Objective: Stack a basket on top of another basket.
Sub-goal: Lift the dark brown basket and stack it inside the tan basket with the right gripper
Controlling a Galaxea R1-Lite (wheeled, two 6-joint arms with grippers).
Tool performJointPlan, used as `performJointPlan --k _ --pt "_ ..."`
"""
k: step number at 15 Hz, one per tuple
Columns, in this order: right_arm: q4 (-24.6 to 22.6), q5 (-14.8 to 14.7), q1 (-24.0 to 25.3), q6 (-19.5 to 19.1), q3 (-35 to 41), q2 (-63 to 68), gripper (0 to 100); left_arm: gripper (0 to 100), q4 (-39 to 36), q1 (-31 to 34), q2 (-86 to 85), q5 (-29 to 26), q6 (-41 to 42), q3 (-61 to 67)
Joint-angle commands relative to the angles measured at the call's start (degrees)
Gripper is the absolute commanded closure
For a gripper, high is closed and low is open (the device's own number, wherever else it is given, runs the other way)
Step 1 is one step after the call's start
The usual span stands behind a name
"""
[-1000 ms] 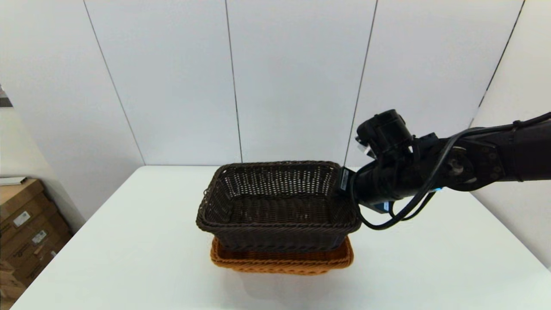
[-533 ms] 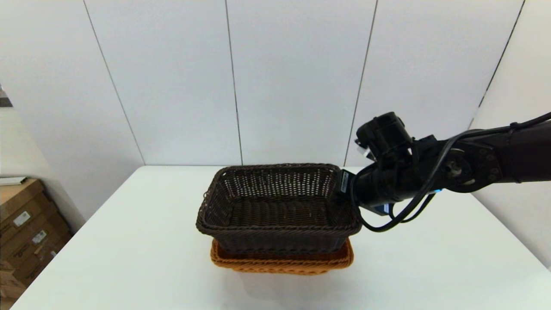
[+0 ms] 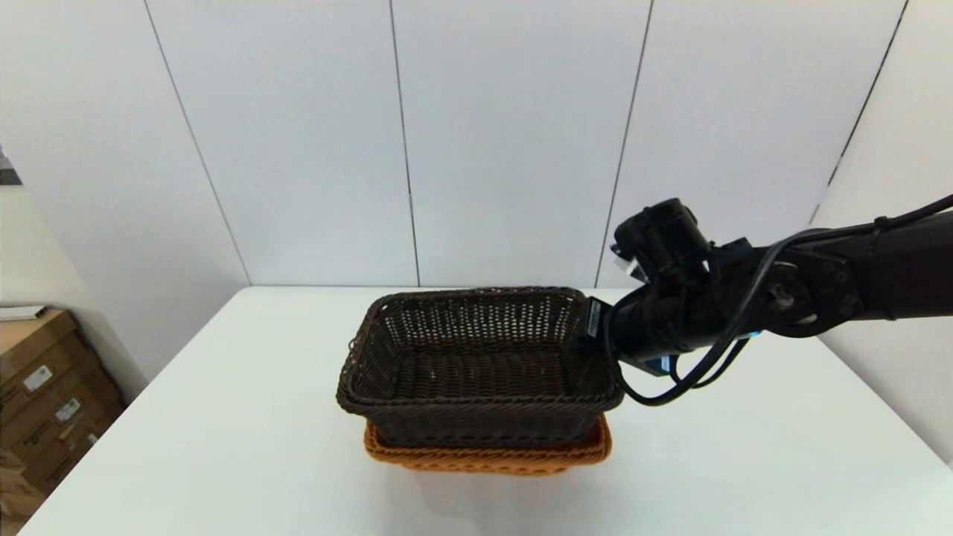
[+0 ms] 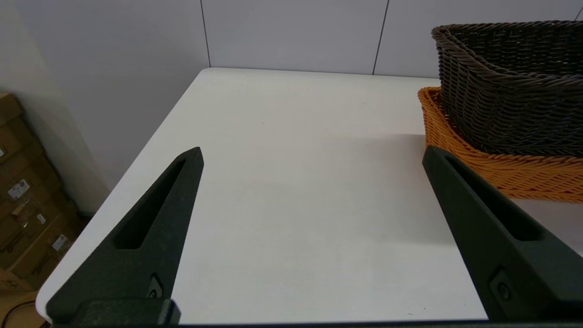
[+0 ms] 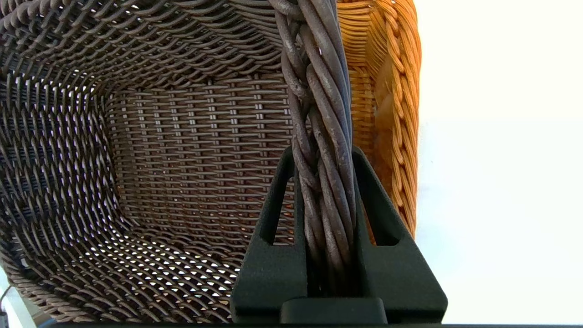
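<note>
I should release the dark brown basket from my right gripper, nested deeper inside the orange-tan basket (image 3: 482, 389) at the table's centre. The dark basket now sits partly inside it.
The dark brown basket (image 3: 476, 365) sits partly inside the orange-tan basket (image 3: 488, 452) at the table's centre, its rim well above the orange rim. My right gripper (image 5: 322, 157) is shut on the dark basket's braided right rim (image 5: 319, 114), one finger on each side of it; in the head view the gripper (image 3: 592, 320) meets that rim from the right. The orange basket (image 5: 387, 105) shows just beyond the rim. My left gripper (image 4: 312, 155) hovers open and empty over bare table to the left of both baskets (image 4: 510, 86).
The white table (image 3: 223, 417) runs to a wall at the back. Stacked cardboard boxes (image 3: 37, 394) stand on the floor past the table's left edge. The right arm (image 3: 819, 290) and its cable reach in over the table's right side.
The dark basket has come down a little, its far rim dropping as it levels into the orange basket. The right gripper has lowered with it.
</note>
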Motion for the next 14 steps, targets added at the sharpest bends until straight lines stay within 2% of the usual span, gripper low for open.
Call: performJointPlan --k 1,4,10,14 --pt "-0.4 0.2 0.1 0.2 0.2 1.1 100 0 -0.1 0.0 0.0 0.0 0.0 0.0" --pt "-2.3 0.2 0.0 0.2 0.5 2.1 100 0 -0.1 0.0 0.0 0.0 0.0 0.0" --pt "-3.0 1.0 -0.2 0.2 1.4 2.5 100 0 -0.1 0.0 0.0 0.0 0.0 0.0" --pt "-7.9 1.3 -0.2 0.0 4.1 2.5 100 0 -0.1 0.0 0.0 0.0 0.0 0.0"
